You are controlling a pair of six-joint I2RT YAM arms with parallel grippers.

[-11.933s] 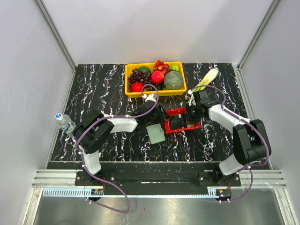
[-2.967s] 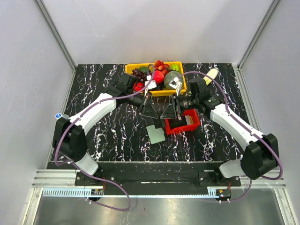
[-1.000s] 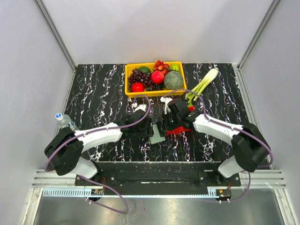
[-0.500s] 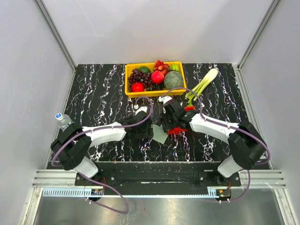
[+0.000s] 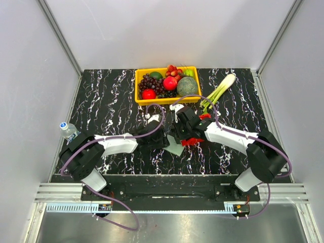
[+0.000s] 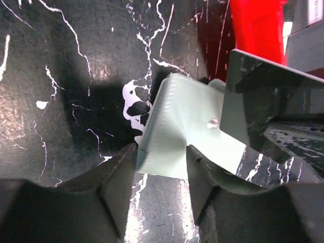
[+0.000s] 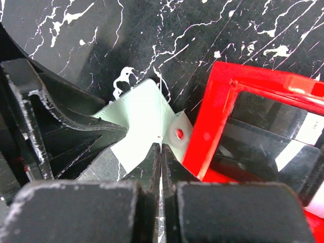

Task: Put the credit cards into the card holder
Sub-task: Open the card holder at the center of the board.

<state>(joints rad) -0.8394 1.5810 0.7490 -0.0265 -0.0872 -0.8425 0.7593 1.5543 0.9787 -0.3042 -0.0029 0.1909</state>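
Observation:
My left gripper needs to open and pinch the holder's stitched edge [image 6: 162, 104] before the credit card goes in, because the card holder is buckling up between its fingers.
The pale grey-green card holder [image 5: 175, 149] lies on the black marble table between both arms. In the left wrist view my left gripper [image 6: 161, 153] has a finger on each side of the card holder's [image 6: 177, 116] near corner, touching it, and the pouch buckles upward. My right gripper [image 7: 161, 148] is shut, its tips holding a thin dark card above the card holder [image 7: 139, 116], beside the snap tab. Dark credit cards [image 7: 260, 144] and a whitish one [image 7: 310, 129] lie in the red basket [image 7: 212, 116].
The red basket [image 5: 192, 142] sits just right of the holder, mostly under the right arm. A yellow tray [image 5: 137, 87] of fruit stands at the back, with a leek [image 5: 221, 89] to its right. A water bottle [image 5: 68, 130] lies at the left edge.
My left gripper has slid right onto the card holder and its jaws have narrowed around the corner. The right gripper has stayed shut over the holder.

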